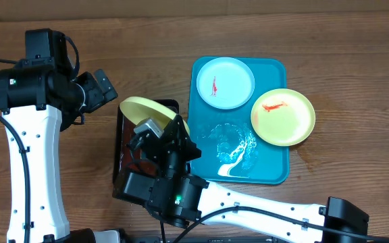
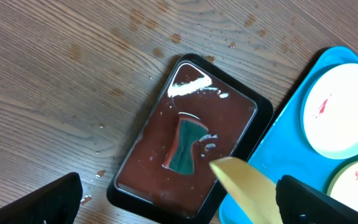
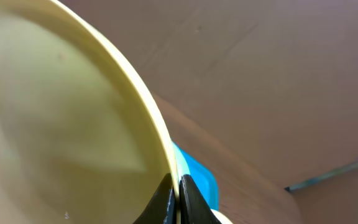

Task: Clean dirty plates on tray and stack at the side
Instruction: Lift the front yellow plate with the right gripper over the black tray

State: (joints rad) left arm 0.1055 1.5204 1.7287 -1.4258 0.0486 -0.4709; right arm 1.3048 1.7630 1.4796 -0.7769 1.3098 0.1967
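Next, I let go of the plate held in my right gripper on the wooden table (image 1: pixel 319 113), off the blue tray and beside the smeared yellow-green plate.
My right gripper (image 1: pixel 181 130) is shut on the rim of a yellow-green plate (image 1: pixel 145 110), holding it tilted on edge above the dark brown tray (image 1: pixel 121 156). In the right wrist view the fingers (image 3: pixel 176 193) pinch the rim of that plate (image 3: pixel 61 124). The blue tray (image 1: pixel 275 172) holds a pale blue-white plate (image 1: pixel 225 82) and a yellow-green plate (image 1: pixel 282 116), both with red smears. My left gripper (image 1: pixel 105 86) is open and empty, raised left of the brown tray. Its view (image 2: pixel 179 208) shows the held plate's edge (image 2: pixel 247 190).
A green sponge (image 2: pixel 185 146) lies in dark liquid in the brown tray (image 2: pixel 135 193). White foam and water (image 1: pixel 238 148) sit on the bare lower part of the blue tray. Crumbs and drops dot the wooden table (image 2: pixel 73 81).
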